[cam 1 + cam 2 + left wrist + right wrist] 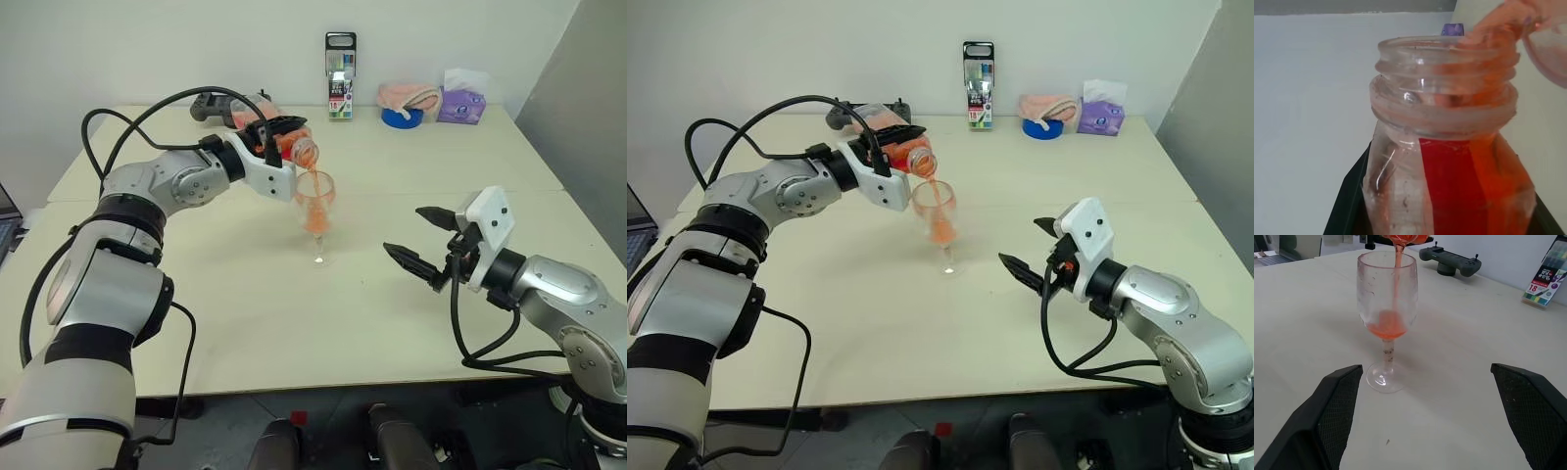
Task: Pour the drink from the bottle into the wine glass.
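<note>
My left gripper should set the bottle free beside the wine glass, on the table (204, 242) in front of the game controller. The bottle is tipped over the wine glass now.
My left gripper (272, 140) is shut on the clear plastic bottle (294, 149), which is uncapped and tipped with its mouth over the wine glass (315, 211). A thin stream of orange-red drink (1397, 269) falls from the mouth into the bowl, and a little drink pools at the bowl's bottom (1387, 329). In the left wrist view the bottle's neck (1442, 83) is near, with red drink (1469, 186) inside. The glass stands upright in the middle of the table. My right gripper (423, 240) is open, level, to the right of the glass, apart from it.
Along the table's (294, 323) far edge lie a dark game controller (211, 106), a tall box of pens (340, 76), a blue tape roll (401, 117) with a pink cloth, and a purple tissue pack (460, 103). A laptop edge (5, 220) shows at far left.
</note>
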Robot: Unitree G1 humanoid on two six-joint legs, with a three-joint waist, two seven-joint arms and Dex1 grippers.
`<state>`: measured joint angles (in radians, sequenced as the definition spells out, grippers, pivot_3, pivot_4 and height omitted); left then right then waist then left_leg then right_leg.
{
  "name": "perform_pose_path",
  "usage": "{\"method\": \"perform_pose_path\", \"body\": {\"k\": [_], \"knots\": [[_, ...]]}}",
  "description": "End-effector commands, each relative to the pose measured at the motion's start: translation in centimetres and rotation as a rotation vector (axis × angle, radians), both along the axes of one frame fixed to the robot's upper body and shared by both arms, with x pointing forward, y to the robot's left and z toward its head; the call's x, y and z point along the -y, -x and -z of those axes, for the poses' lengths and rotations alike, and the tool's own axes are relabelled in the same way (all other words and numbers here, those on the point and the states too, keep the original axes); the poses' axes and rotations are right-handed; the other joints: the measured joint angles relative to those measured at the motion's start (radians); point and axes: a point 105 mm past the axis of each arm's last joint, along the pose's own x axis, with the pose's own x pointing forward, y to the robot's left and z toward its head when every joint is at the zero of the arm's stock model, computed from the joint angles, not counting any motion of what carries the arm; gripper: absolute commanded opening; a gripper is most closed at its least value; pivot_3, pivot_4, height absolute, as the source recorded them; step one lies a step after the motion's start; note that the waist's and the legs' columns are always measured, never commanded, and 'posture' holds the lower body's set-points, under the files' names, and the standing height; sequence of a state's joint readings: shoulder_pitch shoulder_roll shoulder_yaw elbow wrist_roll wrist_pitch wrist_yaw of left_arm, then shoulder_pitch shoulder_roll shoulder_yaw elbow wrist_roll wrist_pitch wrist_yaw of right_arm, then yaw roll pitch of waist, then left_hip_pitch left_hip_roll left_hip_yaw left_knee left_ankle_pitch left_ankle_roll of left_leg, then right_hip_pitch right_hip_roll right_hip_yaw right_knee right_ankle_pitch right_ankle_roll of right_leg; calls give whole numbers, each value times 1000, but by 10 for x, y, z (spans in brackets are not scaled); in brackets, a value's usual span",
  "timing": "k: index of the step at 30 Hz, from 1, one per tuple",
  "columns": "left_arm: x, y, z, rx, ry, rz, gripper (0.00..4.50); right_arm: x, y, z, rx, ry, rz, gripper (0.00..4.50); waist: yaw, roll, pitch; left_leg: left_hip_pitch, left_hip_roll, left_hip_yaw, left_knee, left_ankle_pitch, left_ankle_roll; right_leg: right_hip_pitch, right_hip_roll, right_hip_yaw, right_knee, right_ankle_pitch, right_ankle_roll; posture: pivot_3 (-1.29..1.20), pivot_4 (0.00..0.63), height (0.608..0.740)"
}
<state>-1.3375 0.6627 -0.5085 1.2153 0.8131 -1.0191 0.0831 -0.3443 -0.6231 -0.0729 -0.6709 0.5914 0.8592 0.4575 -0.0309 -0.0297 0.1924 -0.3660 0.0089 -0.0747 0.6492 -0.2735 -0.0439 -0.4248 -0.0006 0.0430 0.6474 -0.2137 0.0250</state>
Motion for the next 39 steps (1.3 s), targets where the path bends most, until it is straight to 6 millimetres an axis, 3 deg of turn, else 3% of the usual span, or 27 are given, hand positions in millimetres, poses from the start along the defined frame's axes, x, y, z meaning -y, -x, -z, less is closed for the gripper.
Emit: {"method": "perform_pose_path", "body": {"k": [1, 10, 20, 28, 33, 39], "knots": [[1, 4, -25, 77, 14, 19, 1671, -4, 3, -11, 57, 2, -18, 4500, 0, 0, 0, 0, 0, 0, 0, 0, 0, 0, 0, 0, 0, 0, 0, 0, 150, 740], [-1, 5, -26, 91, -1, 21, 1670, -9, 4, -11, 64, 8, -31, 4500, 0, 0, 0, 0, 0, 0, 0, 0, 0, 0, 0, 0, 0, 0, 0, 0, 150, 740], [-4, 5, -32, -7, 166, 27, 1661, -12, 2, -18, 87, 9, -43, 4500, 0, 0, 0, 0, 0, 0, 1, 0, 0, 0, 0, 0, 1, 1, -1, 0, 150, 740], [-9, 6, -11, -422, 448, 120, 1660, -21, 3, -38, 122, -19, -106, 4500, -5, 0, 0, 0, 0, 0, 4, 0, 0, 1, 0, 0, 3, 3, -4, 0, 150, 740], [-38, -1, -28, -528, 790, 121, 1660, -27, -5, -57, 162, -35, -124, 4500, -7, 0, 0, -3, 0, -2, 12, -1, 1, 0, 1, -1, 8, 3, -4, 0, 150, 740], [-104, -10, -11, -658, 1242, -66, 1660, -42, 1, -70, 136, -41, -201, 4500, -14, 0, 0, 0, 1, -2, 12, -1, 2, 0, 1, -1, 12, 2, -3, 0, 150, 740]]}}
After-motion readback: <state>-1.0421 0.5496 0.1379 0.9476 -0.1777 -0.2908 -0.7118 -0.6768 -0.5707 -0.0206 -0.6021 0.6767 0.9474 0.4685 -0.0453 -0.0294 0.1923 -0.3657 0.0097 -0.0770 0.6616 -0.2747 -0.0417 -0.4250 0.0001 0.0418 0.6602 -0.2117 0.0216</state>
